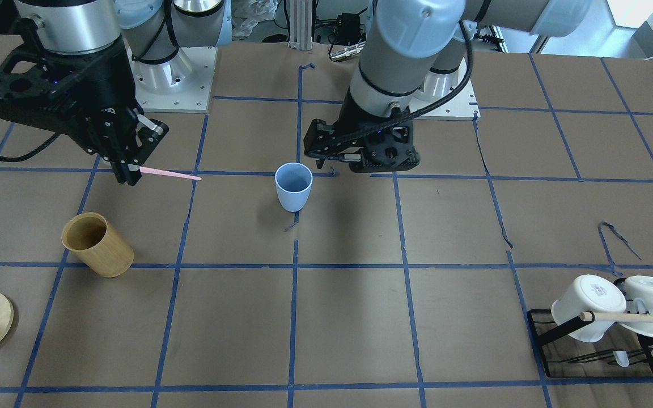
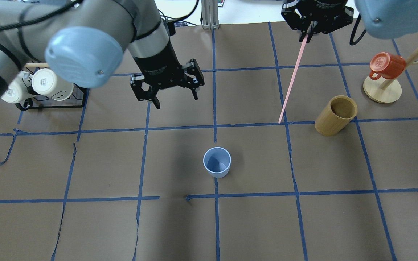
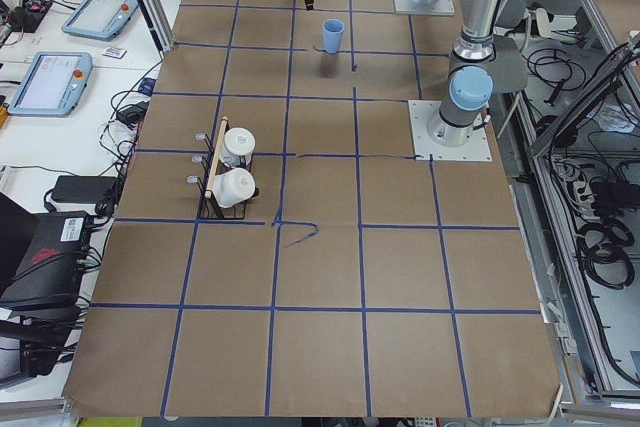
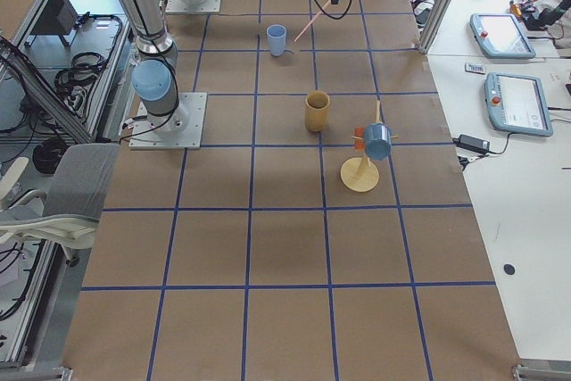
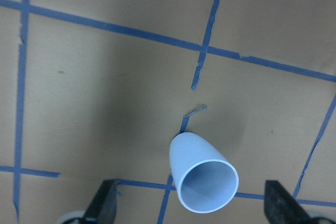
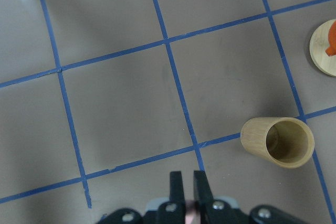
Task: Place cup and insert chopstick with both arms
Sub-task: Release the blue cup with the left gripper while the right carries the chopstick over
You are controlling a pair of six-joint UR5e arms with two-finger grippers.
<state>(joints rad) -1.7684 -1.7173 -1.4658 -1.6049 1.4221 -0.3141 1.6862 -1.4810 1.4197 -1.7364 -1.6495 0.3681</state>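
Note:
Next, I let go of the pale-pink chopstick with my right gripper inside the light-blue cup (image 1: 289, 186), so it is left leaning on the cup's rim.
The light-blue cup (image 1: 293, 186) stands upright and empty at the table's middle; it also shows in the overhead view (image 2: 217, 162) and the left wrist view (image 5: 205, 179). My left gripper (image 2: 176, 101) is open and empty. It hangs above the table to the left of the cup (image 1: 338, 164) and farther from the robot. My right gripper (image 1: 128, 175) is shut on the top end of a pale-pink chopstick (image 1: 170, 174). The chopstick (image 2: 291, 83) hangs off the table, slanting down toward the middle, apart from the cup. In the right wrist view its fingers (image 6: 176, 182) pinch it.
A tan wooden cylinder cup (image 2: 336, 115) stands near the chopstick's lower tip. An orange mug on a wooden stand (image 2: 385, 65) is at the far right. A black rack with two white mugs (image 2: 42, 85) and a beige rod (image 1: 638, 318) is at the left.

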